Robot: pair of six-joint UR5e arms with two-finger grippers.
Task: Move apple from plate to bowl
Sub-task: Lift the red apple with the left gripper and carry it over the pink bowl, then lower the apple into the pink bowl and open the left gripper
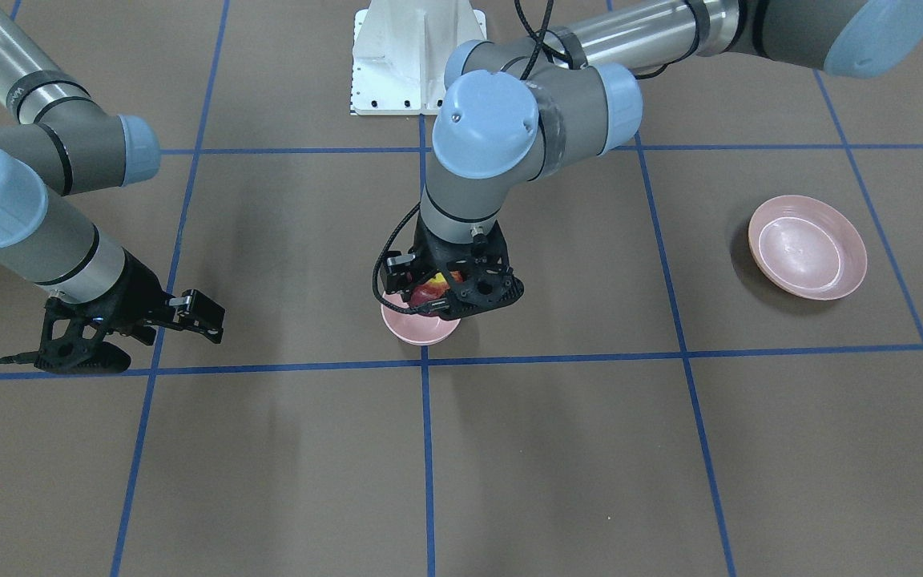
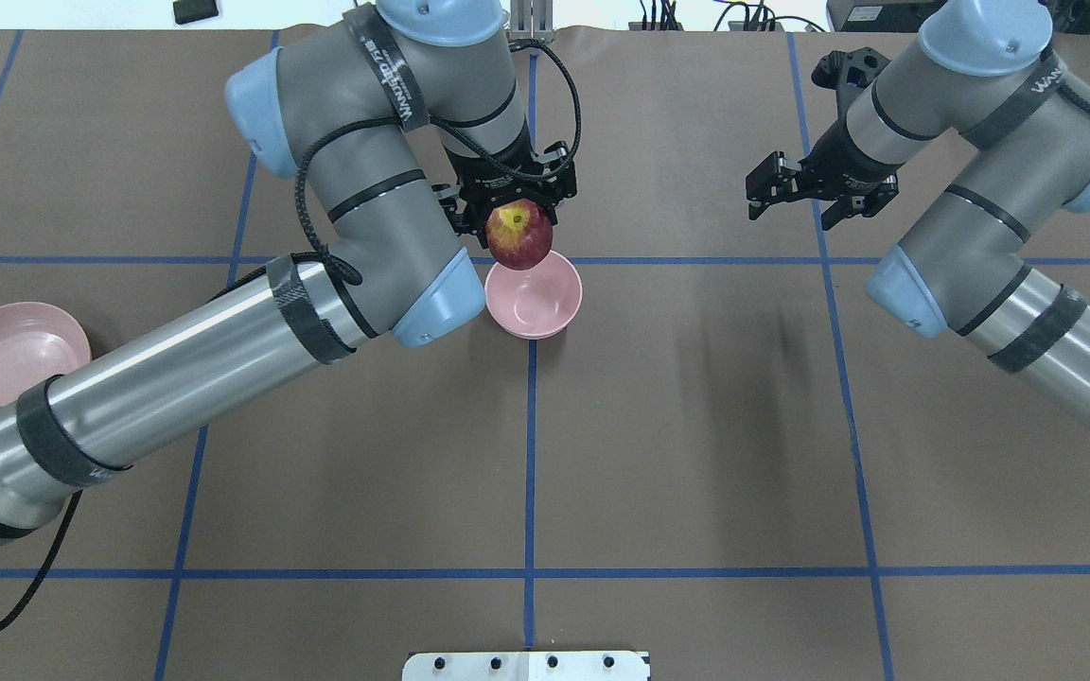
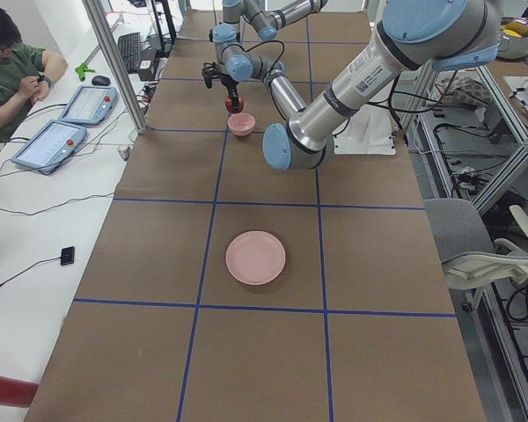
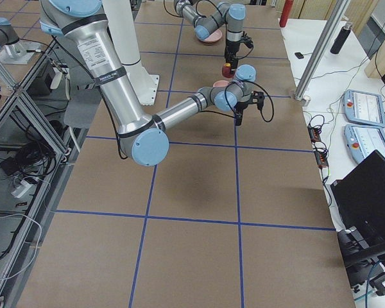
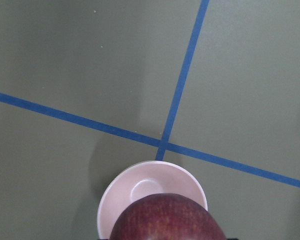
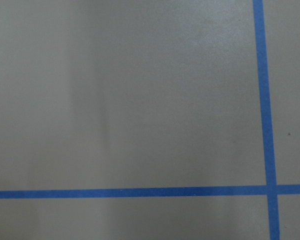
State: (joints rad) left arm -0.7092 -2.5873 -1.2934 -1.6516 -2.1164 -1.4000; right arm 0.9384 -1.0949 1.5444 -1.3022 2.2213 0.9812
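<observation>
The robot's left gripper needs to release the apple on the bottom of the small deep pink bowl point(image 1: 417, 308) point(image 5: 153, 214). The apple is still held above its rim.
My left gripper point(image 2: 518, 219) is shut on the dark red apple point(image 2: 521, 244), yellow-green stem patch facing up. It holds the apple in the air just above the far rim of the small deep pink bowl point(image 2: 536, 301) at the table's middle. In the front view the apple point(image 1: 429, 290) peeks out between the black fingers above the bowl point(image 1: 419, 329). The left wrist view shows the apple point(image 5: 167, 221) over the bowl point(image 5: 140, 189). The wide shallow pink plate point(image 2: 6, 357) lies bare at the table's left end. My right gripper point(image 2: 794, 200) hangs open and holds nothing, far right of the bowl.
Brown table with blue tape grid lines. The robot's white base plate point(image 1: 417, 60) sits at the robot's edge of the table. My left forearm point(image 2: 176, 378) stretches across between plate and bowl. An operator and tablets show beyond the table in the left side view.
</observation>
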